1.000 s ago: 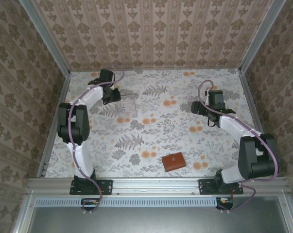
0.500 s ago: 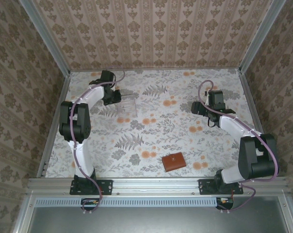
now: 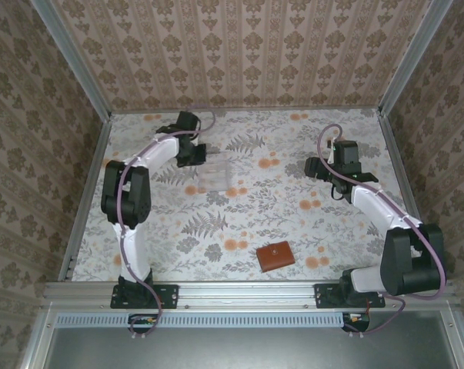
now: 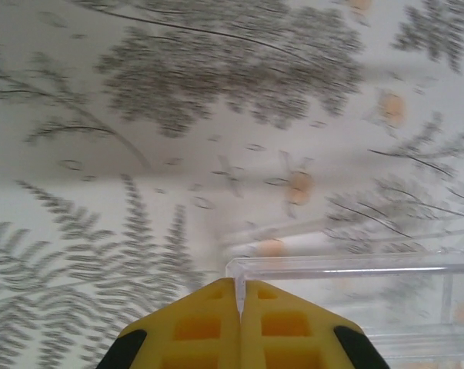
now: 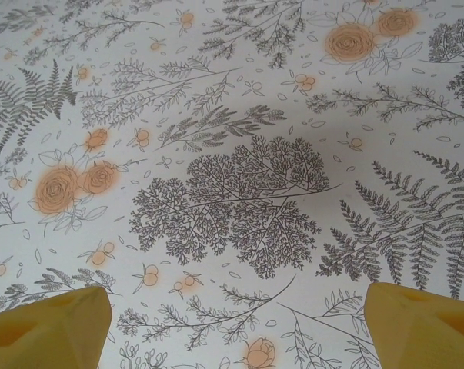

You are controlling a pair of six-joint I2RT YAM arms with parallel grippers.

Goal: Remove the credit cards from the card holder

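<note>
I should release the clear plastic tray from my left gripper on the cloth (image 3: 245,177) in front of the fern that is nearest the back wall. The tray is now still held to the left of that spot.
The card holder (image 3: 275,256), a reddish-brown leather wallet, lies closed on the flowered tablecloth near the front edge, between the two arm bases. The credit cards are hidden. Far from it, at the back left, my left gripper (image 3: 198,155) is shut on the thin wall of a clear plastic tray (image 3: 217,175). In the left wrist view the yellow fingertips (image 4: 216,296) of the left gripper (image 4: 238,286) pinch the clear tray (image 4: 347,265) at its corner. My right gripper (image 3: 324,174) hangs open over bare cloth at the back right. Its yellow fingers (image 5: 47,323) stand wide apart around the right gripper (image 5: 232,327), with nothing between them.
Patterned walls and metal rails enclose the table (image 3: 239,207) on three sides. The clear tray sits at the back left of centre. Flowered cloth lies between the tray and the wallet.
My left gripper has closed on the tray wall and moved right, taking the tray with it. The right arm has risen slightly. The wallet has not moved.
</note>
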